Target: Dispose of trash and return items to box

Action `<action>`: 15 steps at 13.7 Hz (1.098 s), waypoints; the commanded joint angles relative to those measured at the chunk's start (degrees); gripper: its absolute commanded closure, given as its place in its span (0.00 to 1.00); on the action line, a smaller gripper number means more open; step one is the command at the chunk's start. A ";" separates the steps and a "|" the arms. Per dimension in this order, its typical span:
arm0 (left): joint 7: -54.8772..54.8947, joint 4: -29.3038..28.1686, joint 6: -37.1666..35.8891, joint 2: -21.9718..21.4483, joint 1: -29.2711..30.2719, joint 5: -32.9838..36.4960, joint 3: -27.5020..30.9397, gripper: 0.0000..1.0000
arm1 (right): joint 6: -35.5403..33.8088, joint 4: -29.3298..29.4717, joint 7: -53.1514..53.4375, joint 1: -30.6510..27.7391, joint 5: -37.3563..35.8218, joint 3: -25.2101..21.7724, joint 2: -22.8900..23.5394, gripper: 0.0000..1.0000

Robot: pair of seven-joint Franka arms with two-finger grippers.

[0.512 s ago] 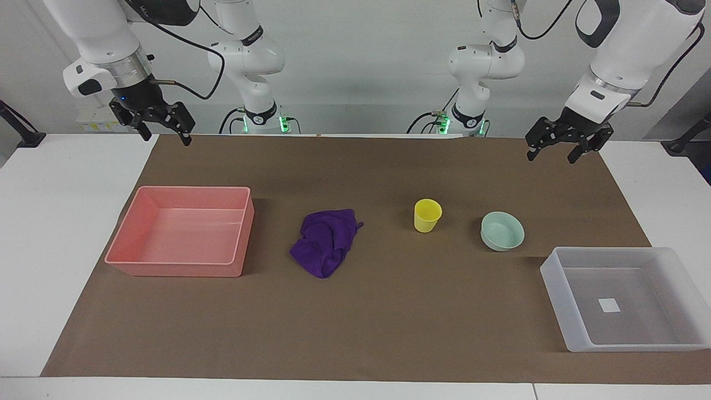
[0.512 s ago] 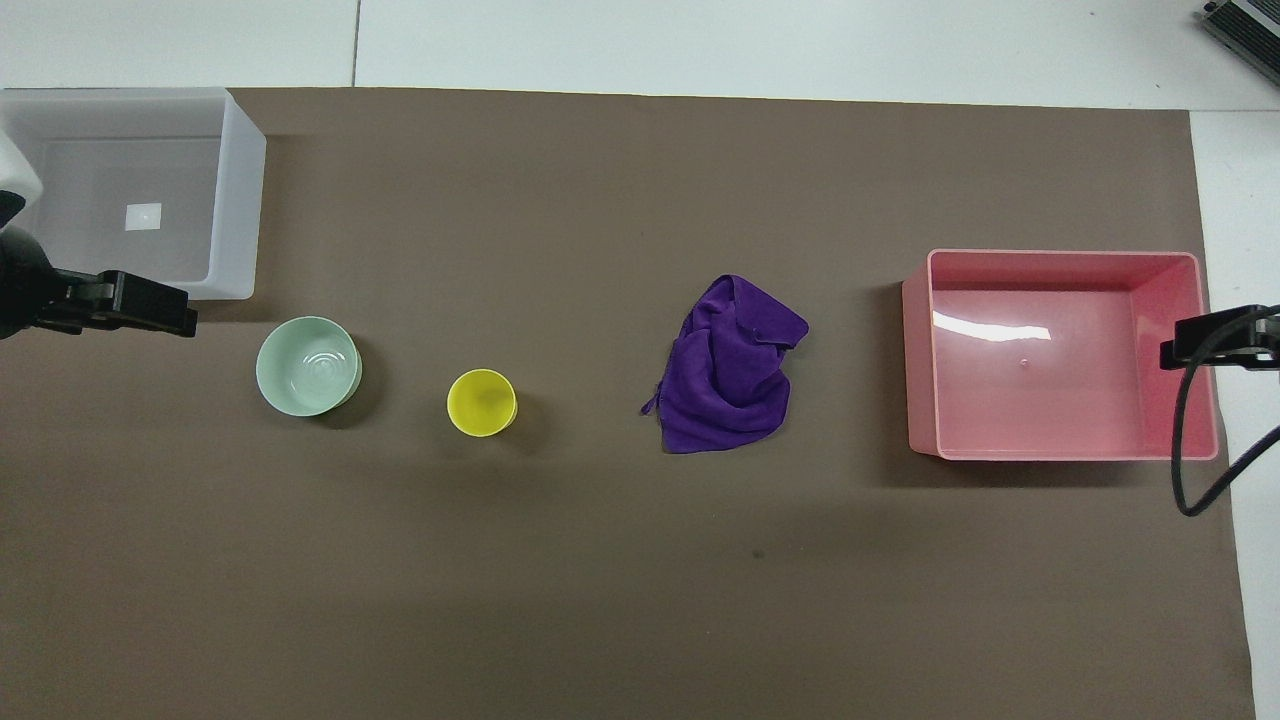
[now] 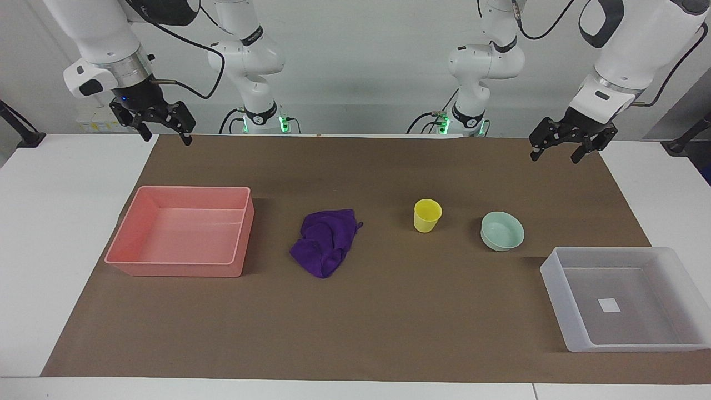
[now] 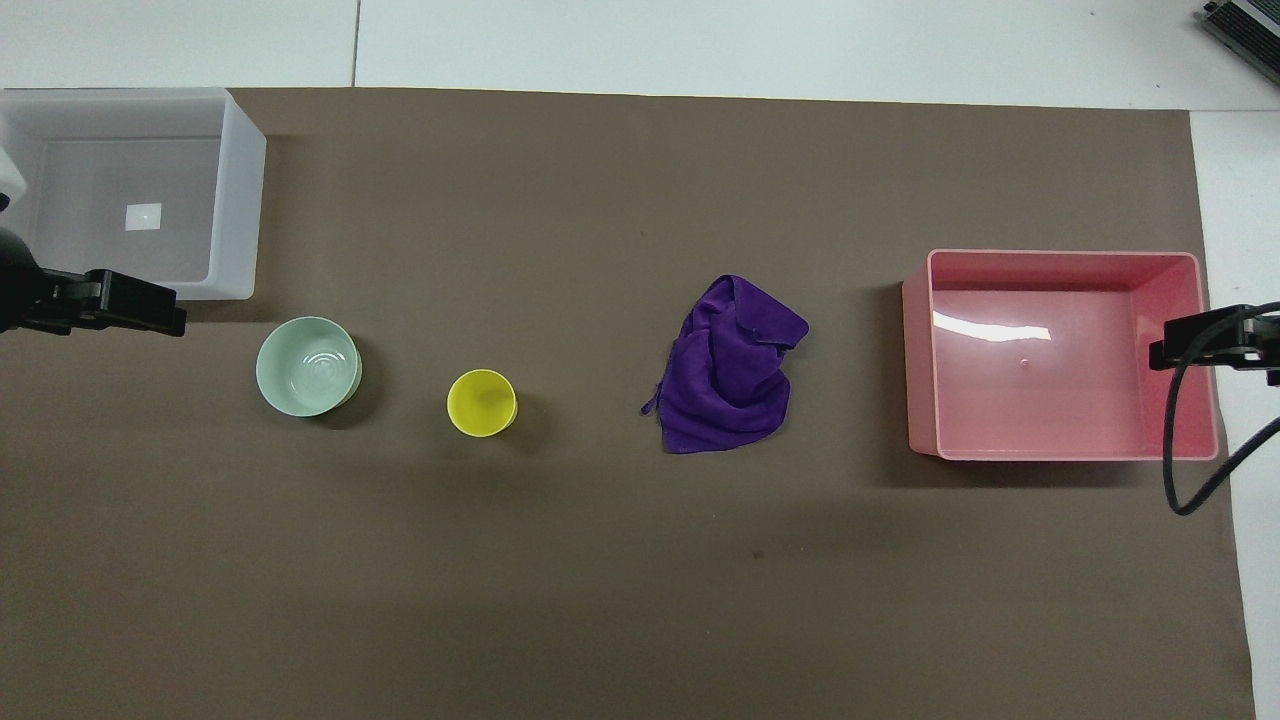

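Observation:
I will move my left gripper to the mint-green bowl next and close it on the bowl's rim [image 4: 259,362], on the side away from the yellow cup.
The purple cloth [image 3: 325,241] [image 4: 730,368] lies bundled in the middle of the brown mat. The yellow cup [image 3: 427,215] [image 4: 482,402] stands upright beside it, toward the left arm's end. The mint-green bowl [image 3: 502,230] [image 4: 307,365] sits beside the cup. The translucent box [image 3: 561,289] [image 4: 238,190], with a white sticker on its floor, stands at the left arm's end, farther from the robots than the bowl. My left gripper [image 3: 554,157] [image 4: 150,305] hangs open and empty over the mat's corner. My right gripper [image 3: 168,139] [image 4: 1180,345] hangs open and empty over the other corner.
A pink tray [image 3: 130,236] [image 4: 918,350] stands on the mat at the right arm's end, beside the cloth. The brown mat [image 3: 389,322] covers most of the white table. My two arm bases stand at the table's robot edge.
The left gripper has shifted slightly outward in the air, away from the mat's middle. The cloth, cup, bowl and trays have not moved.

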 commanded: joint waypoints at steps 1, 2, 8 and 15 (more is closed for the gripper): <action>0.58 -1.37 0.63 -0.96 -0.33 0.64 -0.25 0.00 | 0.46 0.04 -1.17 0.07 0.48 0.17 -0.47 0.00; 0.58 -1.37 0.63 -0.96 -0.24 0.64 -0.25 0.00 | 0.46 0.39 -1.00 1.12 0.13 0.08 -0.56 0.00; 0.23 -1.37 0.81 -0.96 -0.33 0.64 -0.42 0.00 | 1.51 0.13 -1.00 1.56 0.48 -0.09 -0.56 0.00; 3.38 -17.53 18.02 -5.54 1.77 2.40 0.19 0.00 | 1.51 -0.57 -1.00 1.83 0.65 0.08 -0.91 0.00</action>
